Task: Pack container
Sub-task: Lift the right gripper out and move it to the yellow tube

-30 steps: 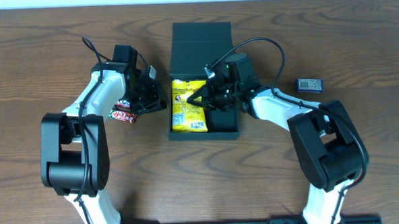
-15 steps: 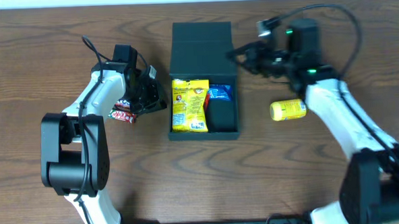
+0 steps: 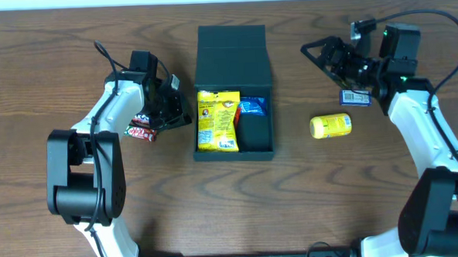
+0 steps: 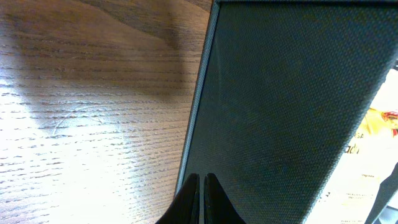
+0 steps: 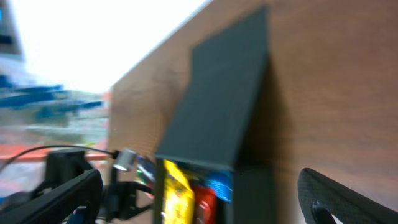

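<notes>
The small yellow jar beside the dark teal container is next for my right gripper, which should go to it and close around the small yellow jar's middle (image 3: 334, 125).
The dark teal container (image 3: 261, 139) sits mid-table with its flap lid (image 3: 232, 55) open toward the back. Inside lie a yellow packet (image 3: 217, 120), a blue packet (image 3: 251, 106) and a red sliver between them. My left gripper (image 3: 185, 119) is shut with nothing seen between its fingers, tips at the container's left wall (image 4: 273, 112). In the left wrist view the gripper (image 4: 202, 198) shows its jaws pressed together. My right gripper (image 3: 320, 59) hangs open in the air to the right of the lid. The blurred right wrist view looks back at the container (image 5: 217, 118).
A red-and-white snack bar (image 3: 142, 131) lies under my left arm. On the table right of the container rest a small yellow jar (image 3: 330, 125) and a grey-blue packet (image 3: 356, 97), the latter close under my right arm.
My right gripper left the container, swung right and toward the back, and opened wide. The blue packet now shows inside. The left arm has not moved.
</notes>
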You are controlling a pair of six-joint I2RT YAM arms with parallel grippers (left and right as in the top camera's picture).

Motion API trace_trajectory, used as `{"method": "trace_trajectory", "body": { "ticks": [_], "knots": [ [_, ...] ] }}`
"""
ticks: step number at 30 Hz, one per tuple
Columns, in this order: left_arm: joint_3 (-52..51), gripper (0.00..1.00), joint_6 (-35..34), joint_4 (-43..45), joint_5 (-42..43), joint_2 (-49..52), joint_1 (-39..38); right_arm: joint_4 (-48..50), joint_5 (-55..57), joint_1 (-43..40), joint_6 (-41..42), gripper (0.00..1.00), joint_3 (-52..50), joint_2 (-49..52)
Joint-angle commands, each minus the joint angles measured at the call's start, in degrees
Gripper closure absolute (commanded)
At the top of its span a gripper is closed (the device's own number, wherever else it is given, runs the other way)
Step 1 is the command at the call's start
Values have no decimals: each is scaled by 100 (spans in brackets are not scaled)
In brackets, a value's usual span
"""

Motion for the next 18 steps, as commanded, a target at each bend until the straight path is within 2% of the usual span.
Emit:
{"method": "trace_trajectory", "body": {
  "ticks": [1, 7, 9, 12, 18],
  "knots": [
    [-24, 94, -24, -4, -22, 24, 13, -522, 935, -24, -461, 1, 4, 7],
    [-24, 94, -24, -2, -22, 24, 13, -3128, 3438, 55, -979, 1, 824, 4],
    [-24, 94, -24, -2, -24, 24, 13, -3560, 3928, 118, -1080, 1, 1060, 4],
    [-24, 94, -24, 7, -24, 24, 13, -4079, 4559, 236, -1279, 1, 1104, 13],
    [-24, 94, -24, 81, -22, 24, 11, -4033, 4900, 424, -1534, 1, 702, 24]
  ]
}}
